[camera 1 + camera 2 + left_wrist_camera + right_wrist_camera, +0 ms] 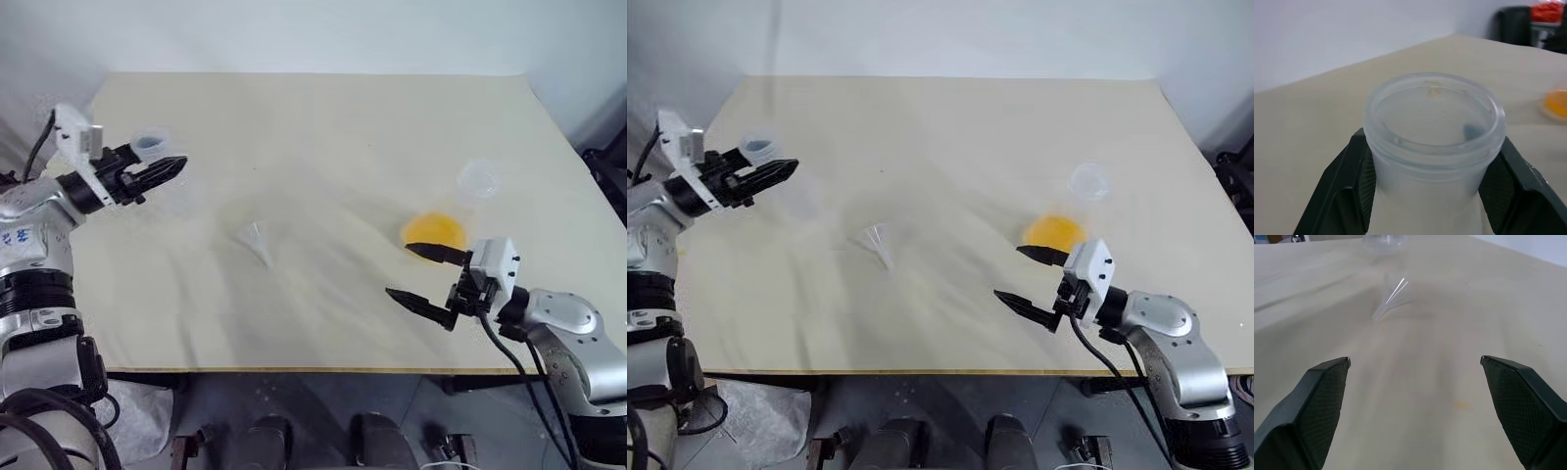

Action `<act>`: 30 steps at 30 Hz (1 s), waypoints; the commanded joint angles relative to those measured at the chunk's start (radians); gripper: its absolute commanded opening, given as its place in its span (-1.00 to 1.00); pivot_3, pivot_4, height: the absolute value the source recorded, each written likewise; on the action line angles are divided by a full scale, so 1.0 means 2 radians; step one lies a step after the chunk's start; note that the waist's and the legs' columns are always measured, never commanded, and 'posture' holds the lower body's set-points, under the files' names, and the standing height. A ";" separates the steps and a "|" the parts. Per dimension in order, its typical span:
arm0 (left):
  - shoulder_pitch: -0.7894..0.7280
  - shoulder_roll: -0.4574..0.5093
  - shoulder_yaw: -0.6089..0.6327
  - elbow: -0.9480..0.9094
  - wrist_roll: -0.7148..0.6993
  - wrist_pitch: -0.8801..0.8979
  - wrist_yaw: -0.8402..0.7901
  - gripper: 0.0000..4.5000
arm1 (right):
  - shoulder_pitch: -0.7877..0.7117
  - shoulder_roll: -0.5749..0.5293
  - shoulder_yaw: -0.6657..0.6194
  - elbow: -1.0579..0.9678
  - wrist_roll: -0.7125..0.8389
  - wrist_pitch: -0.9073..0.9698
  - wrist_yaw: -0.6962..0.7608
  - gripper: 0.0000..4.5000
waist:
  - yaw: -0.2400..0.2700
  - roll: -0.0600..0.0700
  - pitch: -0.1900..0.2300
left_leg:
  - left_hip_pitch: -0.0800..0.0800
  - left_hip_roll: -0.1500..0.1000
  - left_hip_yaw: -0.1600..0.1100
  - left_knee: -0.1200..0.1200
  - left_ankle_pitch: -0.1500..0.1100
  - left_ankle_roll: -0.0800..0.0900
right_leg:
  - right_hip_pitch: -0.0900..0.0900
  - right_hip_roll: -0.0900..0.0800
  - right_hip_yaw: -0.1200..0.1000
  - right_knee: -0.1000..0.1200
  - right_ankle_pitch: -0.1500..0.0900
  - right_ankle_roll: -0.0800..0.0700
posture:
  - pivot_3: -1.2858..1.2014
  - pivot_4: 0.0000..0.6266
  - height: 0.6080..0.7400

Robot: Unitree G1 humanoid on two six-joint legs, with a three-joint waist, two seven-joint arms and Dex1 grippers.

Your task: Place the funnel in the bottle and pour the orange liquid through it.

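The robot's left gripper needs to release the bottle on the bare table (351,271) between the funnel and the larger clear flask.
My left gripper (167,168) is shut on the wide neck of the bottle (1434,128), a small clear flask over the table's left side; its rim (149,145) shows just behind the fingers (1347,181). I cannot tell whether its base touches the table. The clear funnel (257,240) lies on its side near the table's middle, apart from both grippers. The orange liquid (434,231) sits in the bottom of a larger clear flask (477,180) at the right. My right gripper (398,269) hangs open just in front of that flask, with nothing between its fingers (1312,406).
The beige table (323,127) has bare surface between the funnel and both flasks. Its front edge runs just below my right gripper. Dark equipment (609,166) stands beyond the table's right edge.
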 commanded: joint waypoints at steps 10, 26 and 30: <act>-0.056 -0.166 -0.104 -0.173 -0.067 0.106 -0.015 0.08 | 0.035 -0.013 -0.055 -0.041 0.022 0.000 -0.005 1.00 | 0.001 0.000 0.000 | -0.001 0.000 0.000 0.001 0.000 0.000 | 0.000 0.000 0.000 0.000 0.000 0.000 | 0.03 -0.52 1.00; -0.025 -0.238 -0.211 -0.114 0.025 0.025 -0.030 0.08 | 0.137 0.000 -0.094 -0.123 0.025 -0.002 -0.069 1.00 | 0.009 0.000 0.000 | -0.001 0.000 0.001 0.001 0.000 0.000 | 0.000 0.000 0.001 -0.002 0.000 0.000 | 0.03 -0.52 1.00; -0.026 -0.249 -0.215 -0.101 0.034 0.017 -0.028 0.08 | 0.138 0.001 -0.094 -0.124 0.021 -0.004 -0.078 1.00 | 0.012 0.000 0.000 | -0.001 0.000 0.001 0.001 0.000 0.000 | 0.000 0.000 0.001 -0.002 0.000 0.000 | 0.03 -0.52 1.00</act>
